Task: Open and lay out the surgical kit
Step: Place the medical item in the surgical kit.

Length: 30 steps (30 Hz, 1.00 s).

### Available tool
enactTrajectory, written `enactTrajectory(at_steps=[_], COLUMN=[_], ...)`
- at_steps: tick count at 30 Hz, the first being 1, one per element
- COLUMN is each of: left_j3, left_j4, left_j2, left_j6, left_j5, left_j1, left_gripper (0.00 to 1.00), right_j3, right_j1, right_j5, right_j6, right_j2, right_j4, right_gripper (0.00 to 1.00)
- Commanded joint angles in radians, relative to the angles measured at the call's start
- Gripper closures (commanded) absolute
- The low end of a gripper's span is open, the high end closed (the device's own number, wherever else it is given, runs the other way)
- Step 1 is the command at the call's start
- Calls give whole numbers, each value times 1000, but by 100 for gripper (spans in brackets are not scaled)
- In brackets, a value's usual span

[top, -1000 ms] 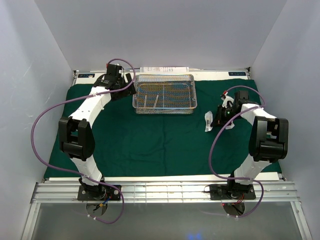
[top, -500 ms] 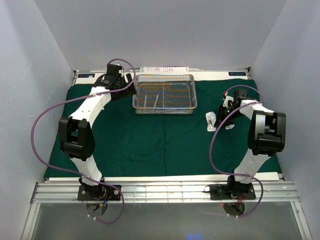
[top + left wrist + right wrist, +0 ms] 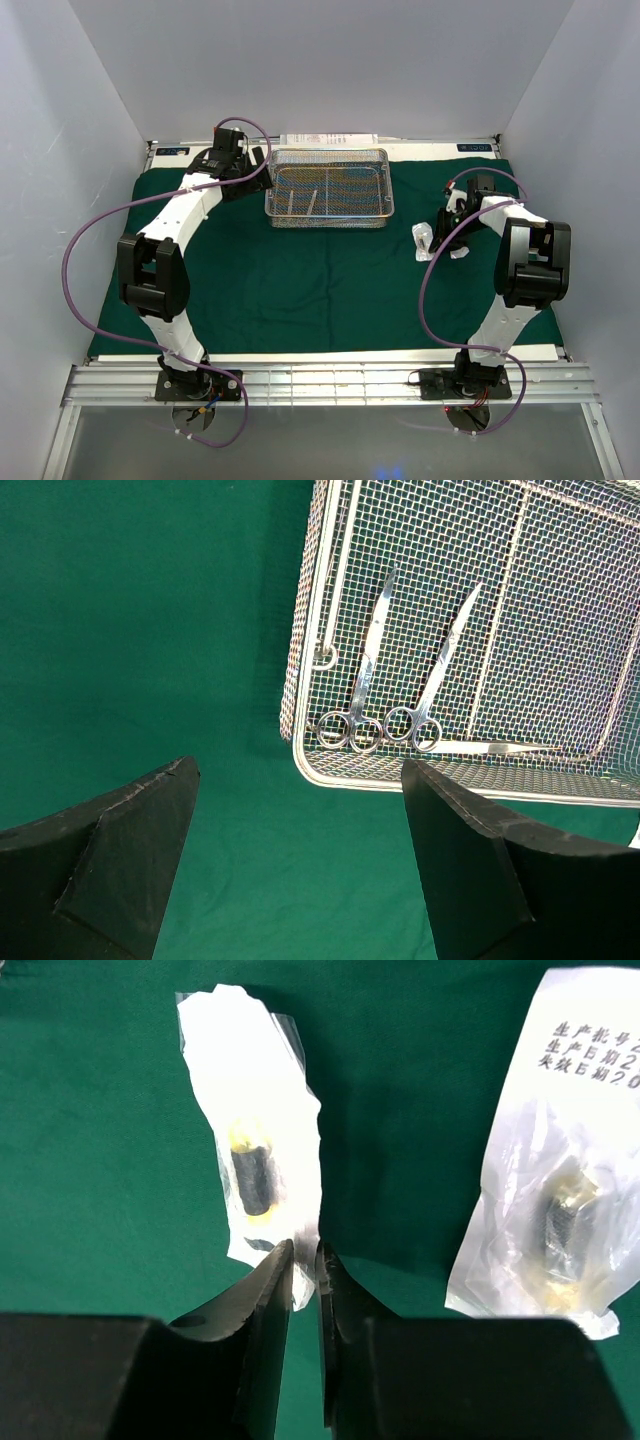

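My left gripper is to close next on the middle of the scissors (image 3: 290, 203) (image 3: 364, 681) that are nearest to it in the tray, between their screw and their finger loops.
The dark green cloth wrap (image 3: 300, 290) lies spread flat over the table. On it at the back stands the silver wire-mesh tray (image 3: 328, 221), with two scissors (image 3: 365, 670) (image 3: 440, 665) and thin tweezers (image 3: 495, 747) inside. My left gripper (image 3: 248, 165) (image 3: 300, 767) hovers wide open just left of the tray's corner (image 3: 300, 680), with nothing between its fingers. One white packet (image 3: 255, 1160) (image 3: 423, 240) lies on the cloth. My right gripper (image 3: 305, 1248) (image 3: 440, 233) has its jaws a narrow slit apart around this packet's lower corner. A second white packet (image 3: 560, 1160) rests beside it.
A white printed sheet (image 3: 330, 138) lies behind the tray at the back edge. Grey walls close in the left, right and rear. Purple cables (image 3: 80, 270) loop beside both arms. A metal rail (image 3: 320, 380) runs along the near edge.
My right gripper's jaws have parted slightly from shut, and the packet has shifted a little to the right and settled on the cloth. The left arm has not moved.
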Motion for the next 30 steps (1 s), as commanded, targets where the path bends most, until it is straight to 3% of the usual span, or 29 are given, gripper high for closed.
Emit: enactTrajectory(at_steps=[1, 4, 12, 16, 21, 30], left_j3=[9, 9, 22, 46, 100, 273], left_j4=[17, 15, 14, 14, 15, -26], left_j2=[-44, -44, -35, -26, 1, 166], left_j6=[4, 4, 0, 16, 65, 114], left_j5=[10, 10, 27, 43, 64, -33], left_j1=[-2, -2, -2, -2, -31, -162], left_gripper=[6, 6, 6, 6, 6, 19], right_j3=[3, 3, 26, 45, 75, -63], right_j1=[-5, -5, -4, 1, 25, 74], right_j5=[6, 18, 61, 83, 116, 91], right_j6=[-5, 1, 19, 39, 95, 199], right_j2=[-8, -14, -76, -134, -262, -505], right_j4=[-12, -12, -27, -44, -38, 206], right_gripper=[78, 77, 48, 39, 33, 27])
